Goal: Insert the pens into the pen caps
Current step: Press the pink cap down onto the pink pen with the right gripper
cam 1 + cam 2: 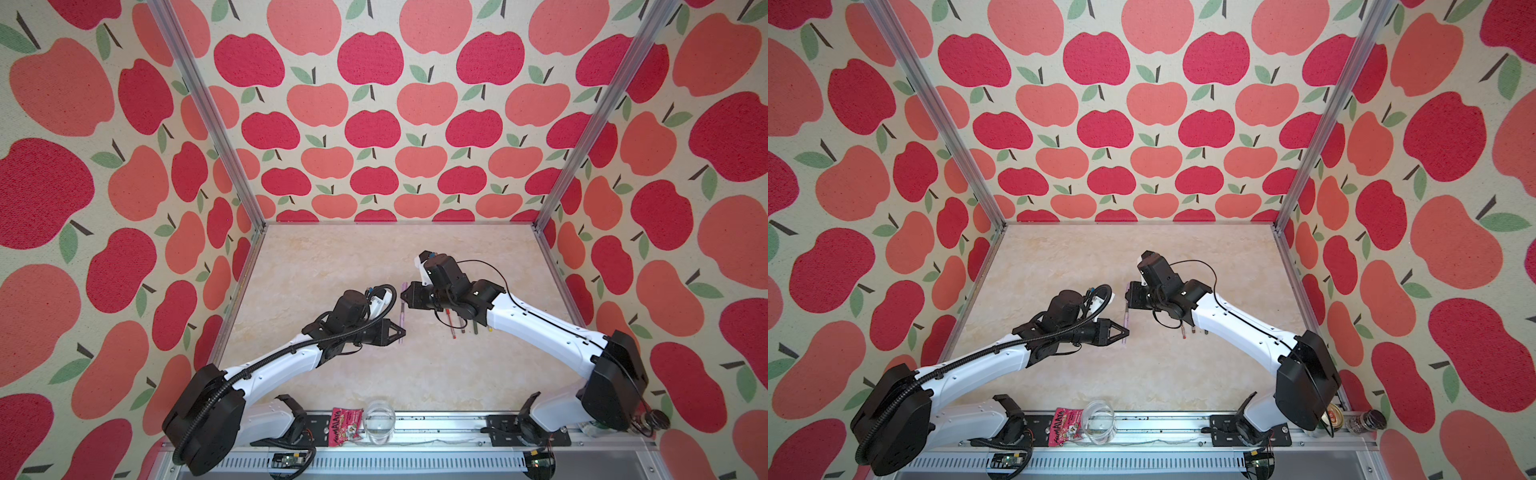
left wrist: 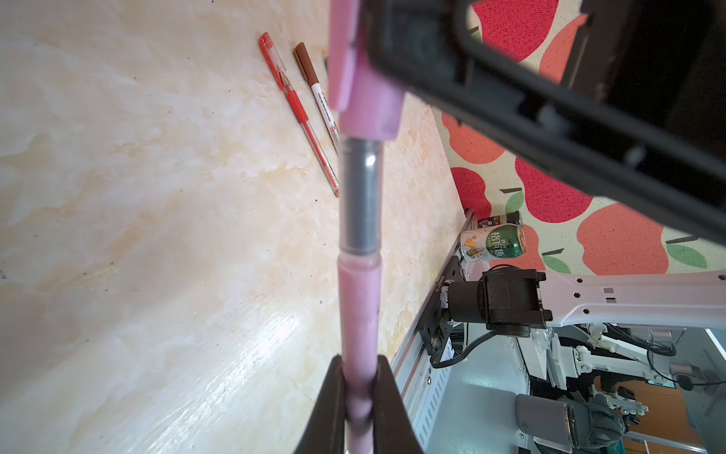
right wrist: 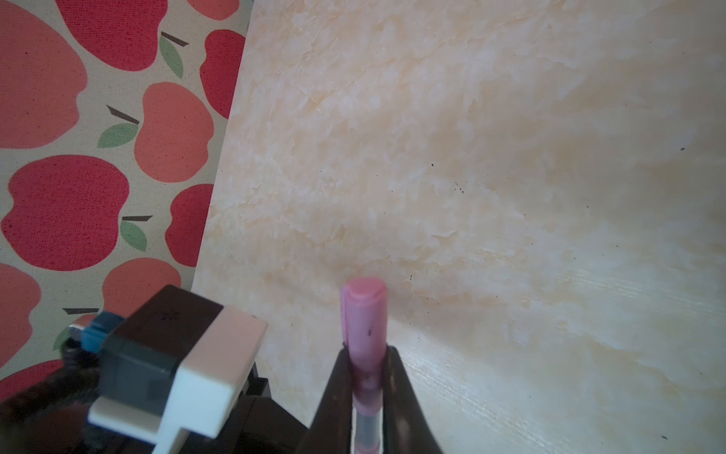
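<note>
The pink pen cap (image 3: 365, 289) has the grey section showing below it, so my right gripper should keep its present grip on the cap and push it all the way on before opening.
A lilac-pink pen (image 1: 402, 320) (image 1: 1125, 320) hangs above the table between my two grippers. My left gripper (image 1: 402, 332) (image 1: 1126, 331) (image 2: 359, 401) is shut on its pink barrel (image 2: 359, 314). The right gripper (image 1: 403, 296) (image 1: 1127, 296) (image 3: 367, 377) is shut on the pink pen cap (image 2: 365, 106) (image 3: 365, 314), which sits over the pen's far end. A grey section (image 2: 360, 196) shows between cap and barrel. A red pen (image 2: 298, 110) with its red cap on and a white pen (image 2: 324, 106) with a brown cap lie on the table. The ends of more pens (image 1: 462, 328) stick out from under my right arm.
A pink snack packet (image 1: 345, 426) and a clear glass (image 1: 379, 424) stand at the table's front rail. Drink cans (image 1: 1335, 419) (image 2: 491, 241) sit at the front right corner. Apple-patterned walls enclose the table on three sides.
</note>
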`<state>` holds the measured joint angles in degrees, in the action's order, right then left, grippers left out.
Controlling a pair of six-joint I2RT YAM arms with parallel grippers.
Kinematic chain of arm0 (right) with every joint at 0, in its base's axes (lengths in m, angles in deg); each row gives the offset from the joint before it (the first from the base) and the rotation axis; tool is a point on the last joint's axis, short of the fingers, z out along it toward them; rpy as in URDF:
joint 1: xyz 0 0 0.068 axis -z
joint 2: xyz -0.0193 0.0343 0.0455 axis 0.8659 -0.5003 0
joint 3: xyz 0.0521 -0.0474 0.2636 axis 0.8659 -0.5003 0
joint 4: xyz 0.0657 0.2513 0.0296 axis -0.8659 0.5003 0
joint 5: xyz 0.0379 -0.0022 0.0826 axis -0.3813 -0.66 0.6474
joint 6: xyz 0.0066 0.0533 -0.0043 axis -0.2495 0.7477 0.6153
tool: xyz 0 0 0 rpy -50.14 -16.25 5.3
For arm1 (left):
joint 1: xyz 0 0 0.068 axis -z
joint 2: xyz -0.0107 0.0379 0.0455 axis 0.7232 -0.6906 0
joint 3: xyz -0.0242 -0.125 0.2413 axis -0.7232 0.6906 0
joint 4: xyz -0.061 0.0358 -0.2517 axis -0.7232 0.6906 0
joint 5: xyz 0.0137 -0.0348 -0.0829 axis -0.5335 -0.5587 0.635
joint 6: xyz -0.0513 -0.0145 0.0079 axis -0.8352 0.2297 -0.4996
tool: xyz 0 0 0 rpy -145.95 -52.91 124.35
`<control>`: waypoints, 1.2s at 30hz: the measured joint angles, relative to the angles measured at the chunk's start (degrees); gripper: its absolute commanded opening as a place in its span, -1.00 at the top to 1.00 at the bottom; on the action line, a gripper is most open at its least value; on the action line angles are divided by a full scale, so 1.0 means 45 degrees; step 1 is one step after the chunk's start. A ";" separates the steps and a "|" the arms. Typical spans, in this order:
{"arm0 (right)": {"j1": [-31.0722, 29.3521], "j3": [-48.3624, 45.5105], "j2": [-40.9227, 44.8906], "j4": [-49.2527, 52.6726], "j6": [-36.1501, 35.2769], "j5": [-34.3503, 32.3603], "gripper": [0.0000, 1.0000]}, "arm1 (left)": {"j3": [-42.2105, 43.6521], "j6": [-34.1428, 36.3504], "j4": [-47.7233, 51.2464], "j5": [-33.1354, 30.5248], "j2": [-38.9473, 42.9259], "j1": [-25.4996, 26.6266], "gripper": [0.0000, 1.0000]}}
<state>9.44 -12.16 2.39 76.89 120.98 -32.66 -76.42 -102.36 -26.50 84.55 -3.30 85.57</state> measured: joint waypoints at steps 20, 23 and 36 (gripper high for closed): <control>-0.0345 -0.0685 0.0267 -0.0918 0.0015 0.0578 0.66 | 0.0000 0.0175 0.0282 -0.0092 0.0670 -0.0534 1.00; -0.0350 -0.0680 0.0398 -0.0753 -0.0092 0.0665 0.37 | -0.0039 0.0447 0.0393 0.0146 0.0758 -0.0826 1.00; 0.1404 -0.0685 0.2205 -0.0782 -0.1972 0.3730 -0.49 | -0.0131 0.1331 0.1345 0.1821 0.1355 -0.1229 1.00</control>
<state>15.75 -15.25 12.31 73.37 112.10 -15.87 -77.01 -96.37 -20.45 92.75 2.80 80.04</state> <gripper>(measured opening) 0.741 0.125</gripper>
